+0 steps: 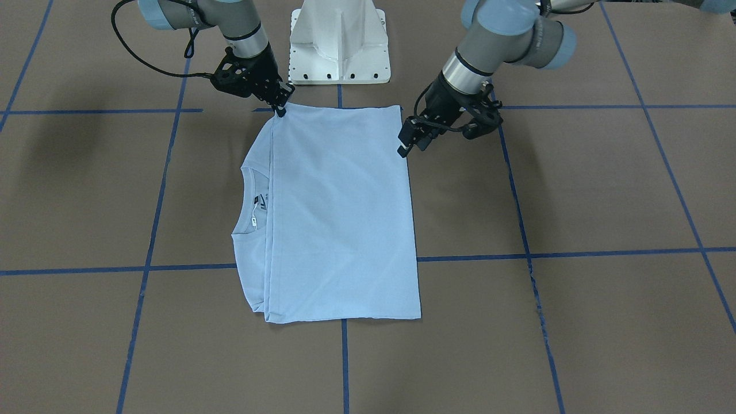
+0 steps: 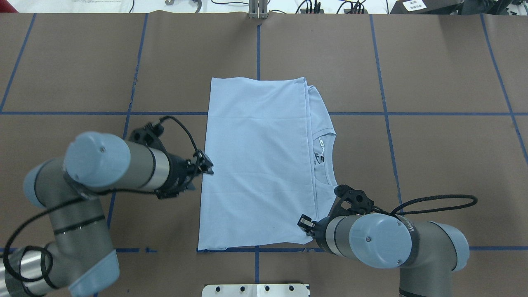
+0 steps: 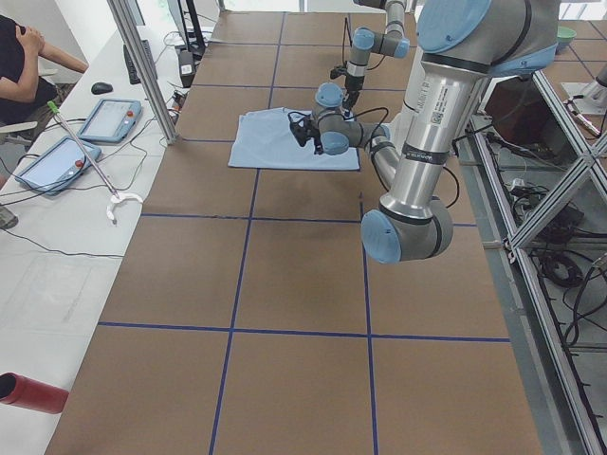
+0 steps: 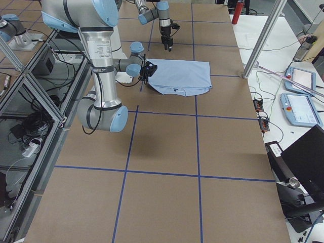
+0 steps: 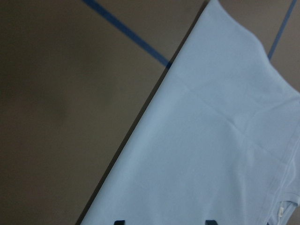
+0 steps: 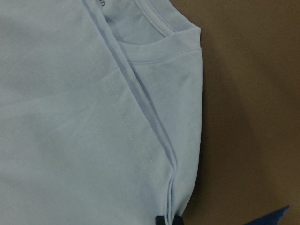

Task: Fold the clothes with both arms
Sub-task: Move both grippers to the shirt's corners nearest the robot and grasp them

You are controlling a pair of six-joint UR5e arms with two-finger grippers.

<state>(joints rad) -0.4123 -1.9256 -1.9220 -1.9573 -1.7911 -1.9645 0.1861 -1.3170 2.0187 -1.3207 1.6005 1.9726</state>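
The free corner (image 1: 398, 107) of the light blue T-shirt near the white pedestal base, across from my right gripper, should be grabbed next by my left gripper.
The light blue T-shirt (image 1: 339, 213) (image 2: 255, 165) lies folded flat on the brown table, its round collar (image 2: 326, 152) with the dark label showing beside the folded-over layer. My right gripper (image 1: 280, 108) (image 2: 306, 225) sits at the shirt's corner nearest the robot base. In the right wrist view its fingertips (image 6: 168, 220) are pinched close together on the shirt's folded edge. My left gripper (image 1: 404, 146) (image 2: 208, 165) hovers at the opposite long edge. In the left wrist view its fingertips (image 5: 165, 222) stand wide apart above the cloth (image 5: 211, 140), holding nothing.
The white pedestal base (image 1: 339, 46) stands just behind the shirt. Blue tape lines (image 1: 529, 253) grid the brown table. A side table holds tablets (image 3: 109, 118), with a seated person (image 3: 19, 66) beside it. A red cylinder (image 3: 28, 391) lies on it.
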